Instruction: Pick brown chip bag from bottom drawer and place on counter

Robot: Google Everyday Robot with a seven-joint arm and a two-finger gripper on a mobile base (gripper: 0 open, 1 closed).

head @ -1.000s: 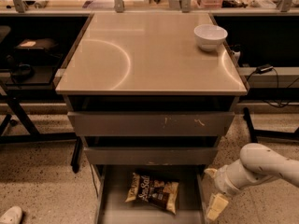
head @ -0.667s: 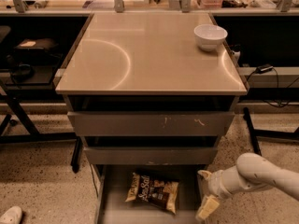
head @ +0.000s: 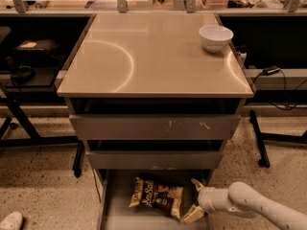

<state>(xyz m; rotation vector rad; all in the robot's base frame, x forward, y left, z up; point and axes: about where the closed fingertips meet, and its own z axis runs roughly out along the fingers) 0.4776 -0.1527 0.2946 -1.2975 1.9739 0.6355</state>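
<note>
Next, I grip the end [head: 173, 202] of the brown chip bag closest to my white arm.
The brown chip bag [head: 156, 197] lies flat on the floor of the open bottom drawer [head: 118, 214], its white lettering facing up. My gripper [head: 194, 200] reaches in from the lower right on a white arm and sits just right of the bag's right end. Its two pale fingers [head: 193, 215] are spread apart, one above and one below, with nothing between them. The counter [head: 144, 56] is the wide beige top above the drawers.
A white bowl [head: 215, 36] stands at the counter's back right corner. Two grey-fronted drawers [head: 154, 127] sit above the open one. Dark side shelves flank the cabinet, with cables at the right. A white shoe [head: 9, 221] shows at the lower left floor.
My gripper and arm have moved left, from beside the drawer's right edge to over the drawer, close to the bag's right end. The bag has not moved.
</note>
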